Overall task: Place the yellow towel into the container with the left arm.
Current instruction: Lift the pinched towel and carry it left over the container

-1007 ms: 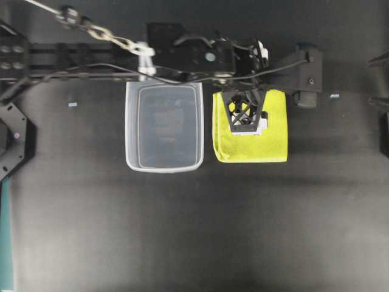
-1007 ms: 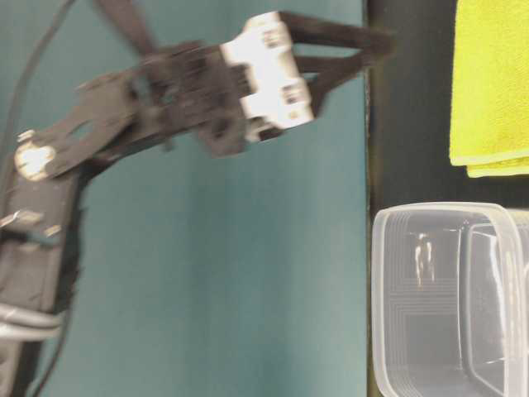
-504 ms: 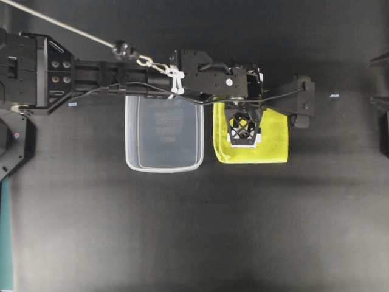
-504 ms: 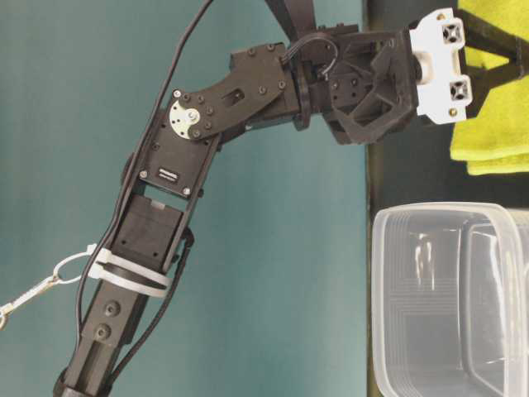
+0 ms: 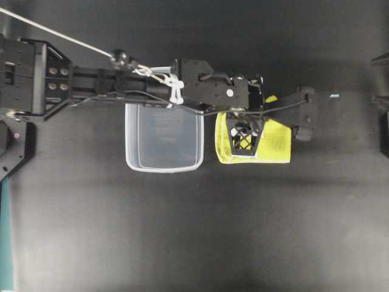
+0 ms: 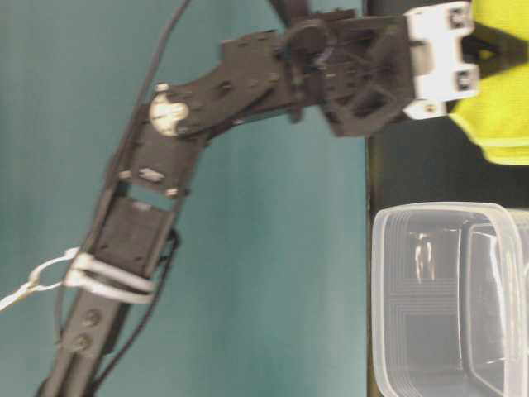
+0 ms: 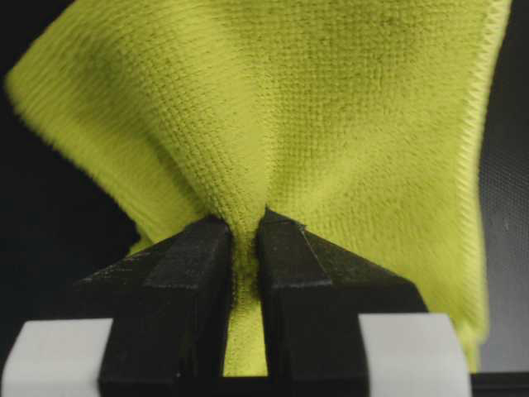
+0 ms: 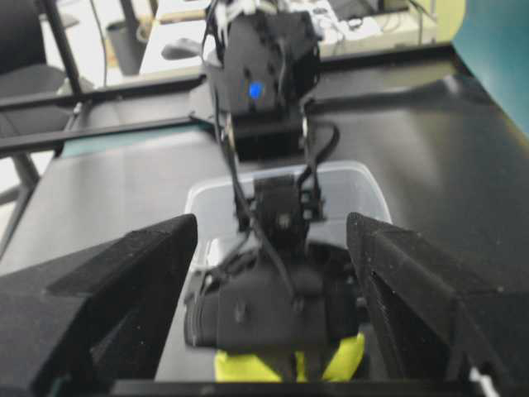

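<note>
Next, my left gripper will lift the yellow towel and carry it over the clear container (image 5: 168,129), to drop it in from above.
The yellow towel (image 5: 276,146) lies on the black table just right of the container (image 5: 164,140), a clear tub with nothing in it. My left gripper (image 5: 243,135) points down on the towel's left half. In the left wrist view the left gripper (image 7: 245,222) is shut on a pinched fold of the towel (image 7: 347,107), which bunches up and fans out beyond the fingers. My right gripper (image 8: 271,223) stands wide open with nothing between its fingers, facing the left arm, the towel (image 8: 248,365) and the container (image 8: 364,186).
The left arm (image 5: 206,91) stretches from the left across the container's far rim, with a steel cable (image 5: 55,33) clipped to it. Parts of the right arm (image 5: 380,61) show at the right edge. A teal surface (image 6: 248,289) borders the table.
The left gripper came down onto the towel and went from open to shut, pinching the cloth. The towel's flat shape has puckered and its far edge has drawn in. The right gripper is unchanged.
</note>
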